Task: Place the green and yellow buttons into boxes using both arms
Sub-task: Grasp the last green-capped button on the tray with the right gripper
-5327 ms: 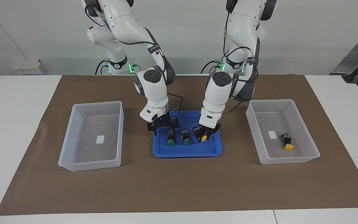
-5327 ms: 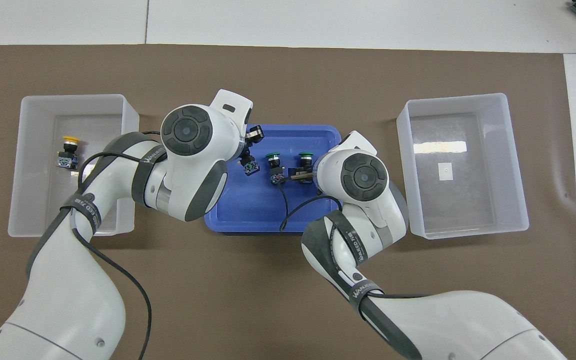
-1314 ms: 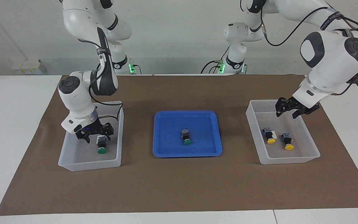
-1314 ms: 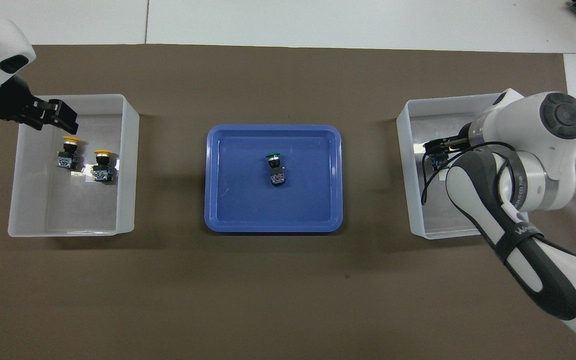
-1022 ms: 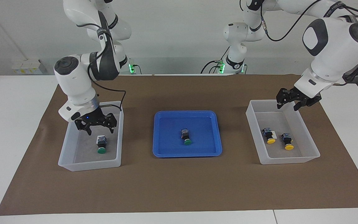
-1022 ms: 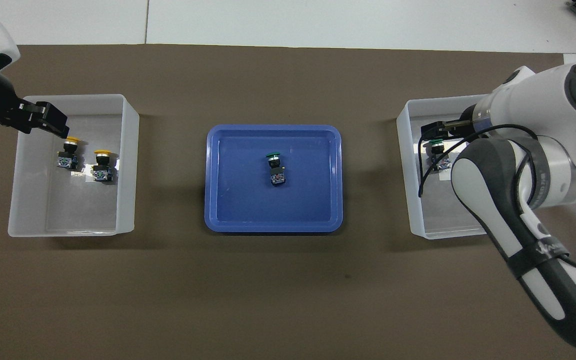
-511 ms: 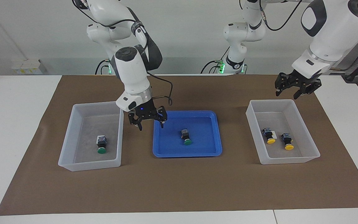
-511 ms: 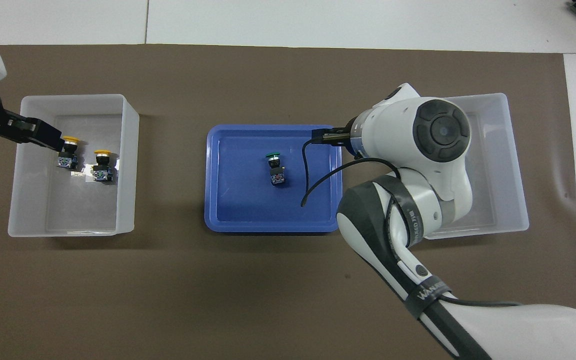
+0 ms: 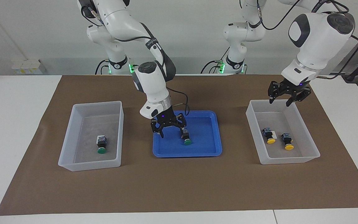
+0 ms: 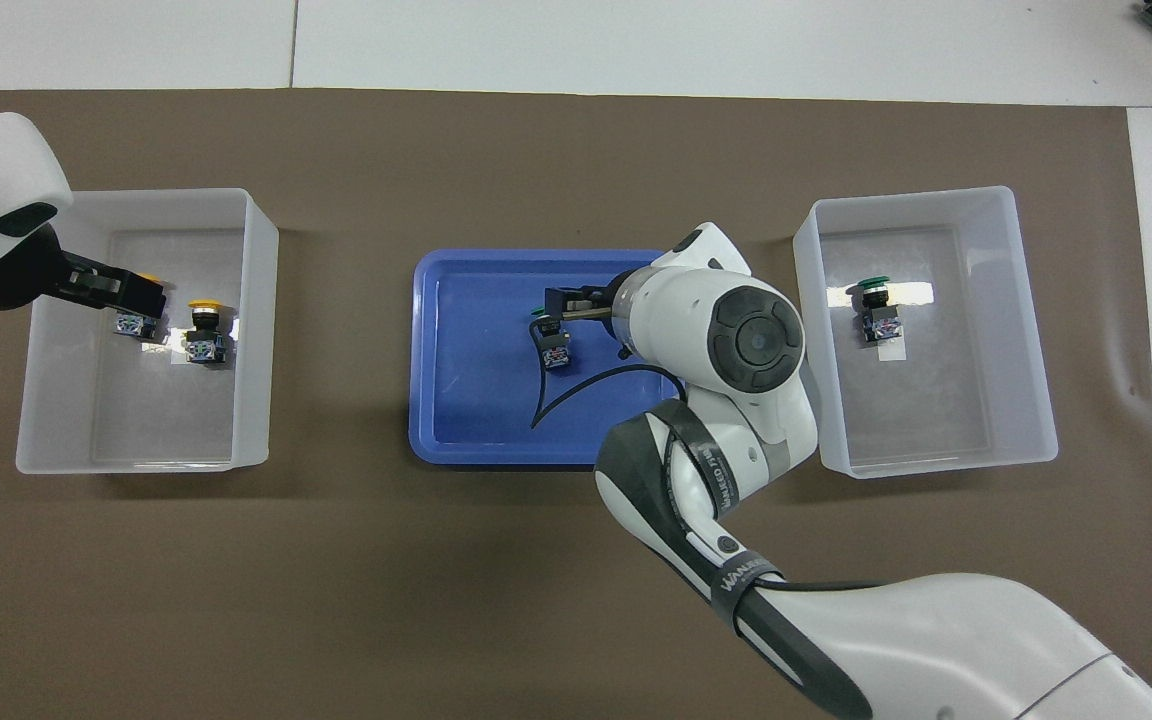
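Observation:
The green button is in the blue tray. My right gripper should close on the black body of the green button (image 10: 550, 329), just below the button's cap.
One green button (image 9: 185, 137) lies in the blue tray (image 9: 204, 149). My right gripper (image 9: 170, 131) hangs open low over the tray, one finger close beside that button's black body (image 10: 556, 355). From overhead the gripper (image 10: 561, 300) covers most of its cap. Another green button (image 9: 101, 147) lies in the box (image 9: 89, 165) toward the right arm's end. Two yellow buttons (image 9: 271, 137) (image 9: 287, 142) lie in the box (image 9: 291, 160) toward the left arm's end. My left gripper (image 9: 287, 95) hangs open and holds nothing above that box's yellow buttons.
Brown paper (image 9: 179, 186) covers the table under the tray and both boxes. The right arm's forearm (image 10: 716, 470) reaches over the tray's edge nearest the robots. White table surface (image 9: 14, 124) lies past the paper at each end.
My right gripper swung from the box with the green button to the blue tray and came down beside the button there. My left gripper rose above its box, then dipped slightly.

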Available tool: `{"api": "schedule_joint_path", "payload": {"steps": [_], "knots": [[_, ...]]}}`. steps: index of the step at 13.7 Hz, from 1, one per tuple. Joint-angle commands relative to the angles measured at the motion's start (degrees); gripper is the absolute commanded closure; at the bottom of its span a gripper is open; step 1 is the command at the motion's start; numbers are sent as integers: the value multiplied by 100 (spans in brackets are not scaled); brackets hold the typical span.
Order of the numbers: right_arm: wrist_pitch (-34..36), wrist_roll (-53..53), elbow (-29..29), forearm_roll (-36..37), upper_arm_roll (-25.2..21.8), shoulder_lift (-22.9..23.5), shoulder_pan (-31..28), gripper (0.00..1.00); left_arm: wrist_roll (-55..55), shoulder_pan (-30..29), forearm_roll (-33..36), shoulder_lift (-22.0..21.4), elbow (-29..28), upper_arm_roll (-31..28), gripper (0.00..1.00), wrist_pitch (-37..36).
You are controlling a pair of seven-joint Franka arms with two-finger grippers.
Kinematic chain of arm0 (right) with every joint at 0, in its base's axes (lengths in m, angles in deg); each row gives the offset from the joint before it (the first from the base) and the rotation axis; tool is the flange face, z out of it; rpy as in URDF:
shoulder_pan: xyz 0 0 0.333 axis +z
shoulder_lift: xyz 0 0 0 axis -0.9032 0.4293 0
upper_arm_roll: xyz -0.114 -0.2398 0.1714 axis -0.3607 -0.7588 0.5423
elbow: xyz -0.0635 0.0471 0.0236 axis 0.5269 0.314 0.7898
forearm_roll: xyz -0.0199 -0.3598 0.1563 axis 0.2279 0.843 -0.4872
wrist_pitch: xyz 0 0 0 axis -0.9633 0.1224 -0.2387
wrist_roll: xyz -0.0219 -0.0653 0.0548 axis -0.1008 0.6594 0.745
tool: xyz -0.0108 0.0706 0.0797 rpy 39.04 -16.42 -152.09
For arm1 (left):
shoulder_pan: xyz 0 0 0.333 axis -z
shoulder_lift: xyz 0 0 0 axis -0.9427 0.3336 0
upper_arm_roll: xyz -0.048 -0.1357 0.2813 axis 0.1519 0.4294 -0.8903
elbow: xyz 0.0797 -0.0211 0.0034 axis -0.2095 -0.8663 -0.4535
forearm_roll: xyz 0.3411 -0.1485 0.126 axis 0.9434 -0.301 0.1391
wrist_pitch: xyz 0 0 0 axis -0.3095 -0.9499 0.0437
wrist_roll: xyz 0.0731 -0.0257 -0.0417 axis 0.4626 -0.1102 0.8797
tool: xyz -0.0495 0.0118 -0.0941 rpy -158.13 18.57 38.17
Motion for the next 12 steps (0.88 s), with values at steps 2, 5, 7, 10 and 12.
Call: {"api": "schedule_joint_path", "payload": {"steps": [2,5,7,10,12], "knots": [[-680,441,-27,34,-37,328,347,0,-79,27,78,-196,-248,-41,32,67],[-671,442,-202,453,-55,407,497,0,-403,-402,78,-196,-169,-111,32,-74],[-593,425,-229,1077,-64,425,427,0,-561,-640,87,-161,23,-111,32,-214],[-601,390,-273,1484,-55,513,365,0,-562,-712,78,-4,437,-111,32,-575],[-645,346,-308,1580,-64,530,356,31,-501,-633,61,24,482,-94,36,-584]]}}
